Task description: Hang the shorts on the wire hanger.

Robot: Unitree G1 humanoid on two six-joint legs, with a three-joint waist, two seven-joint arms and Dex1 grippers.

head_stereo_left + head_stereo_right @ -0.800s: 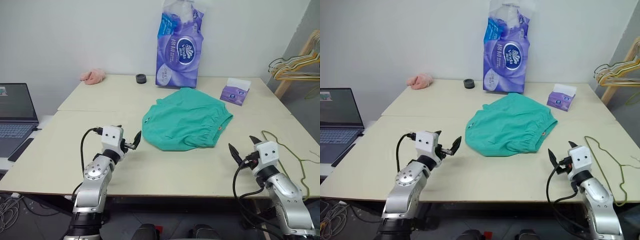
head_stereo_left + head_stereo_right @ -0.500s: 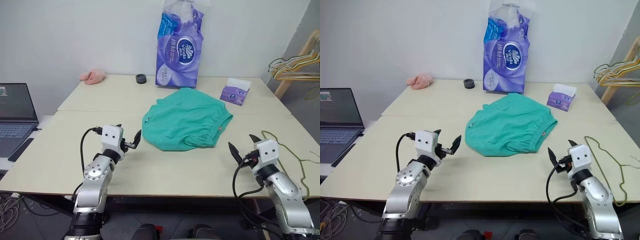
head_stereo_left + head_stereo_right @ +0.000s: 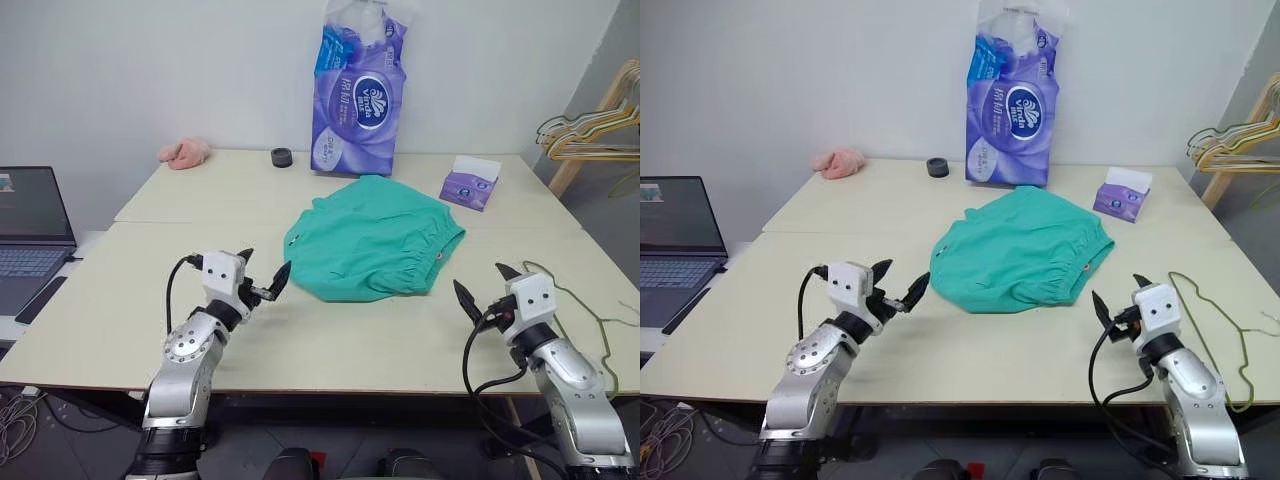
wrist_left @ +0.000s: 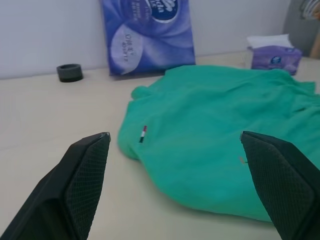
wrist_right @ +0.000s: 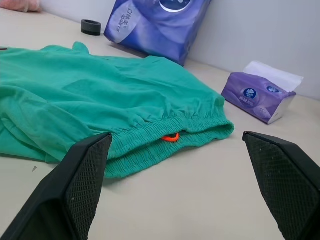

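Note:
Next, I move my right gripper over to the near end of the waistband (image 3: 428, 290) (image 5: 111, 171) on the teal-green shorts and close it there.
The teal-green shorts (image 3: 372, 250) lie flat in the middle of the table, with the gathered waistband and orange cord (image 5: 171, 137) on the side facing my right arm. Near the table's right edge lies the thin olive wire hanger (image 3: 1243, 365). My left gripper (image 3: 266, 265) is open, level and just left of the shorts' near-left edge, not touching them. My right gripper (image 3: 479, 278) is also open and empty, between the shorts and the hanger. In both wrist views the shorts (image 4: 210, 130) lie ahead between the spread fingers.
At the back stand a tall purple tissue pack (image 3: 358, 90), a small purple tissue box (image 3: 472, 184), a black ring (image 3: 282, 156) and a pink cloth lump (image 3: 185, 152). A laptop (image 3: 30, 235) sits off the table's left. Several hangers (image 3: 590, 135) hang at the right.
My left gripper has edged a little closer to the shorts, and my right gripper has crept slightly forward. Both remain open. The shorts and hanger have not moved.

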